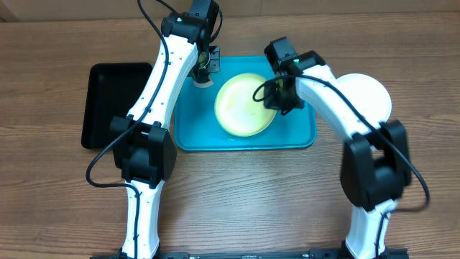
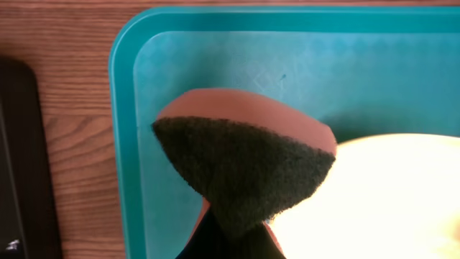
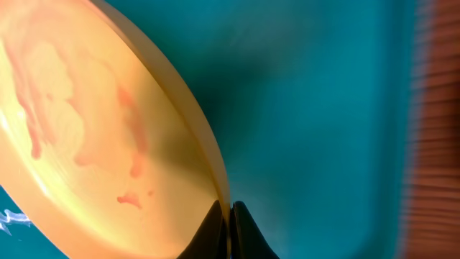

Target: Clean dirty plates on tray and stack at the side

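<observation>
Next, my right gripper releases the yellow-green plate on top of the white plate (image 1: 359,102) next to the turquoise tray.
The yellow-green plate (image 1: 246,105) lies in the turquoise tray (image 1: 302,137), tilted up at its right side. My right gripper (image 1: 282,97) is shut on its right rim. In the right wrist view the plate (image 3: 93,137) shows red-orange smears, and the fingers (image 3: 230,223) pinch its edge over the tray (image 3: 323,115). My left gripper (image 1: 204,72) is shut on a sponge (image 2: 244,162), orange with a dark scouring face, held over the tray's far left corner (image 2: 126,93) next to the plate's edge (image 2: 381,194). A white plate (image 1: 366,93) lies on the table right of the tray. The light blue plate is not in view.
A black rectangular tray (image 1: 113,101) sits on the wooden table left of the turquoise tray; its edge also shows in the left wrist view (image 2: 18,158).
</observation>
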Tool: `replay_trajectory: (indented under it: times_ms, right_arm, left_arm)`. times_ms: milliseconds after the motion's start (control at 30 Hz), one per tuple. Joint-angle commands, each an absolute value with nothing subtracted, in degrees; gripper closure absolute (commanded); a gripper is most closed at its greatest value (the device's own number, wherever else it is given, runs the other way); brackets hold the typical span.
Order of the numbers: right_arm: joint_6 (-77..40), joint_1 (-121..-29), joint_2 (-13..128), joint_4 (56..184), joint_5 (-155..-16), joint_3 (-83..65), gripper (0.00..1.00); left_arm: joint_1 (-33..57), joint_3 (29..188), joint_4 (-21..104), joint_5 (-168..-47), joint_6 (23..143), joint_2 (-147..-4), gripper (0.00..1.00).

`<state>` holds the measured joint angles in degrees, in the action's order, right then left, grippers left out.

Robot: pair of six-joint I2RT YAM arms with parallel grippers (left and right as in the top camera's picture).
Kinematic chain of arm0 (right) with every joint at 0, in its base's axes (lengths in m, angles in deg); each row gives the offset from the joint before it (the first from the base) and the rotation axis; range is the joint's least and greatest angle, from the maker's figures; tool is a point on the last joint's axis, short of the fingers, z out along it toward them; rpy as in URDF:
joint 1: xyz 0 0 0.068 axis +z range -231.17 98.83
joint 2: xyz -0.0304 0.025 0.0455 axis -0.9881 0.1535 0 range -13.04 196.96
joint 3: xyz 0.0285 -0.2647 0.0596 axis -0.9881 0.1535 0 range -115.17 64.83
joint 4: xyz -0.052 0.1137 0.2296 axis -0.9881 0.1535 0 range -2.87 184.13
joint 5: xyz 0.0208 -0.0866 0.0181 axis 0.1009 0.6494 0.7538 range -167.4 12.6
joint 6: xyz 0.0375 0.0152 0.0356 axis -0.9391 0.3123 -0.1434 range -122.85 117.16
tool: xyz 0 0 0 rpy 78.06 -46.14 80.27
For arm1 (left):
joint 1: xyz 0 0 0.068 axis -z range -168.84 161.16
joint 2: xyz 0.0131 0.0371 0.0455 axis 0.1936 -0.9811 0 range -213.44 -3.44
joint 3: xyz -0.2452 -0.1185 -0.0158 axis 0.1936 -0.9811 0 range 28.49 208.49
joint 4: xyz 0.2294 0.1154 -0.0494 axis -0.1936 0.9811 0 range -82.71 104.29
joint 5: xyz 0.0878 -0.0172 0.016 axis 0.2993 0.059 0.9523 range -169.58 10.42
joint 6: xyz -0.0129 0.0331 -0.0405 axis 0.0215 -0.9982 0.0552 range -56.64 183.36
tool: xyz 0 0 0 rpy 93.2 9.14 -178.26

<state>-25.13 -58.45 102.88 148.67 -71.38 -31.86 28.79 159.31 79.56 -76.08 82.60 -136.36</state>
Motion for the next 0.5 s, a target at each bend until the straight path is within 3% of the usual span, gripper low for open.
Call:
replay_trajectory:
  times_ms: [0, 467]
  right_arm:
    - [-26.13, -55.34, 97.94, 149.68, -53.65, -32.67, 0.96]
    - [-45.8, -43.5, 96.67, 164.25, -13.89, -32.67, 0.96]
  left_arm:
    - [29.18, 157.32, 78.92, -78.2, 81.53, -136.95, 0.96]
    - [29.18, 152.27, 77.04, -78.2, 81.62, -136.95, 0.96]
